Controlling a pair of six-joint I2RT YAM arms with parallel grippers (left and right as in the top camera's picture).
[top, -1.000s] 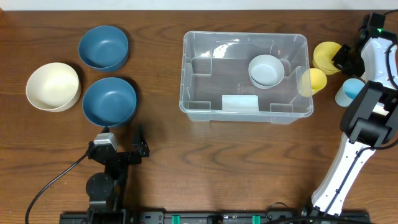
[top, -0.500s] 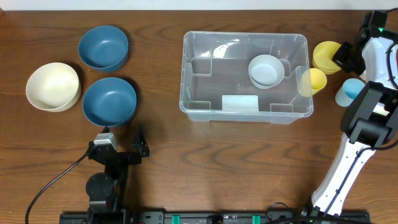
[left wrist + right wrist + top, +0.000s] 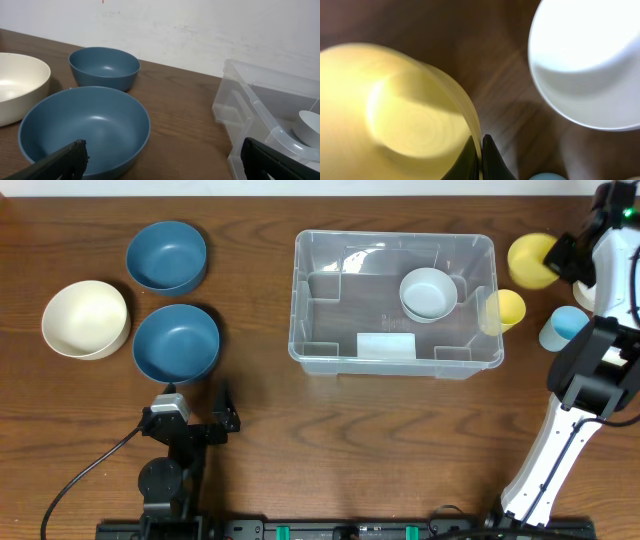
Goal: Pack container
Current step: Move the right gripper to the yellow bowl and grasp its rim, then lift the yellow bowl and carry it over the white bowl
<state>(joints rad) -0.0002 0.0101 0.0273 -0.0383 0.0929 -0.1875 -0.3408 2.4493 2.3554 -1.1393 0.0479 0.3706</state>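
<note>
My right gripper needs to let go of the yellow bowl inside the white bowl (image 3: 429,289) in the clear container.
The clear rectangular container (image 3: 394,237) stands at the table's middle with a white bowl (image 3: 429,292) inside it. Its left end shows in the left wrist view (image 3: 235,107). My right gripper (image 3: 562,258) is to the right of the container, shut on the rim of a yellow bowl (image 3: 528,260) that looks raised and tilted. In the right wrist view the fingers (image 3: 481,150) pinch the yellow bowl's wall (image 3: 395,115). My left gripper (image 3: 224,412) is open and empty near the front left, just in front of a blue bowl (image 3: 85,125).
A yellow cup (image 3: 509,307) touches the container's right wall, and a light blue cup (image 3: 560,327) stands right of it. Two blue bowls (image 3: 166,256) (image 3: 176,343) and a cream bowl (image 3: 86,319) stand at the left. A pale round vessel (image 3: 590,65) lies near the held bowl.
My right gripper has moved a little toward the back with the yellow bowl, which has come up and tilted. The left arm has not moved.
</note>
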